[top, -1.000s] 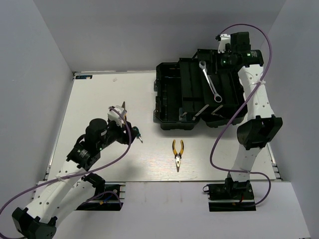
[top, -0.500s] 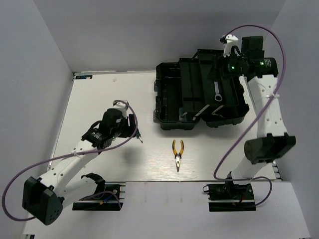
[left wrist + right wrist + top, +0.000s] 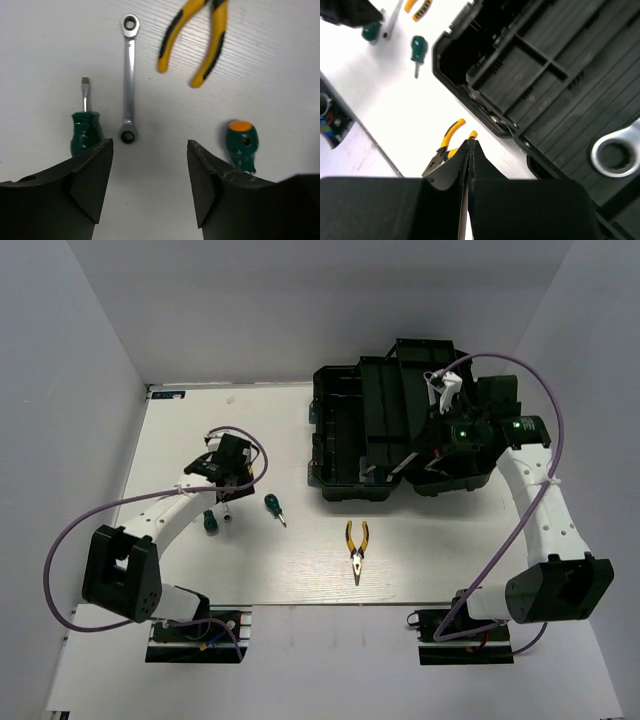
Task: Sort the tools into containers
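Next, my left gripper grabs the handle (image 3: 226, 506) (image 3: 128, 101), near the near ring, of the silver wrench that lies between the green screwdriver and the yellow pliers.
The black toolbox (image 3: 350, 430) stands open at the back right. A silver wrench (image 3: 615, 152) lies in one of its ribbed compartments (image 3: 545, 65). My right gripper (image 3: 470, 142) hovers shut and empty over the box's front edge, behind and to the right of yellow-handled pliers (image 3: 356, 548) on the table. My left gripper (image 3: 150, 150) is open over bare table. Just ahead of it lie a second silver wrench (image 3: 129, 80) and yellow pliers (image 3: 195, 40). A green screwdriver (image 3: 86, 130) lies at its left finger, another with an orange cap (image 3: 241, 145) at its right finger.
In the top view one green screwdriver (image 3: 272, 506) lies mid-table and the other (image 3: 210, 523) beside the left arm. White walls close in the table at the back and both sides. Purple cables loop around each arm.
The right gripper let go of the wrench in the toolbox, drew toward the box's front and shut. The left arm swung left and back, coming over the group of tools.
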Robot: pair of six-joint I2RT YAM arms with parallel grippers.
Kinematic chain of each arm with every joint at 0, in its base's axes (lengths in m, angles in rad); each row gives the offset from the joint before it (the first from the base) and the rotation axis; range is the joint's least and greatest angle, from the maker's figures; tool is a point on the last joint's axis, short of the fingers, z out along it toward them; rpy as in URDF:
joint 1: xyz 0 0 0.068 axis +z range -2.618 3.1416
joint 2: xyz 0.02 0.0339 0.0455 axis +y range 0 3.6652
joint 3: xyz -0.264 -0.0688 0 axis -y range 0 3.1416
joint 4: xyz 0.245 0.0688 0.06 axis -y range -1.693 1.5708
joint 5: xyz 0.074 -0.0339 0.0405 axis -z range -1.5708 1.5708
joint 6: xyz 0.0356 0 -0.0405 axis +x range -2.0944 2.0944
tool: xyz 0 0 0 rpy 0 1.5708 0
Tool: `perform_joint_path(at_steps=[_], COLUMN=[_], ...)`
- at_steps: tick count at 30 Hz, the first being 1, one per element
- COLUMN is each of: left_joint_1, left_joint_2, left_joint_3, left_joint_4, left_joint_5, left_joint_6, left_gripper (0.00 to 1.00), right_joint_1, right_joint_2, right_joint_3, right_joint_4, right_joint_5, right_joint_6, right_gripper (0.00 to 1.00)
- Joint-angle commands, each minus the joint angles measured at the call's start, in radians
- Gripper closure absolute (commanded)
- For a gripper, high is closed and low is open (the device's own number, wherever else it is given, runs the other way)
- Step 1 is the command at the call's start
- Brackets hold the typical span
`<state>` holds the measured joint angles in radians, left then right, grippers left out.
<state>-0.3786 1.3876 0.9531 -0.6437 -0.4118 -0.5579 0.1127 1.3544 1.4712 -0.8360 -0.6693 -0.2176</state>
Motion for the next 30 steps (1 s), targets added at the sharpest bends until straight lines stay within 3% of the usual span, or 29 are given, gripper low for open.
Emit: perform_joint_path(at_steps=[1,6,16,24,30], left_joint_1=[0.058,0.141,0.185,0.213,0.231], left_joint_2=[0.004,0.111,0.309,0.360,0.378], left_joint_3=[0.012,0.032,0.082,0.055,0.015], left_joint_4=[-0.002,0.030,0.073,0.042,0.055], left_joint_5=[-0.035,0.039,0.120,0.120,0.174], left_joint_6=[-0.019,0.002,0.032,0.041,0.061], left_gripper=[0.29,0.30,0.39,0.52,0.53], right_joint_1=[0.001,-0.005,-0.007,-0.007,-0.005], right_joint_2=[-0.092,-0.205,-0.359,-0.397,-0.416], right_joint_3=[-0.118,-0.215,-0.365,-0.384,-0.387], right_joint_4=[0.168,0.198,0.287,0.294,0.293], right_joint_5=[0.016,0.122,0.094,0.091,0.091], right_joint_6=[0.043,-0.014,-0.012,-0.009,-0.009], right_gripper=[1.00,0.95,0.92,0.92,0.92])
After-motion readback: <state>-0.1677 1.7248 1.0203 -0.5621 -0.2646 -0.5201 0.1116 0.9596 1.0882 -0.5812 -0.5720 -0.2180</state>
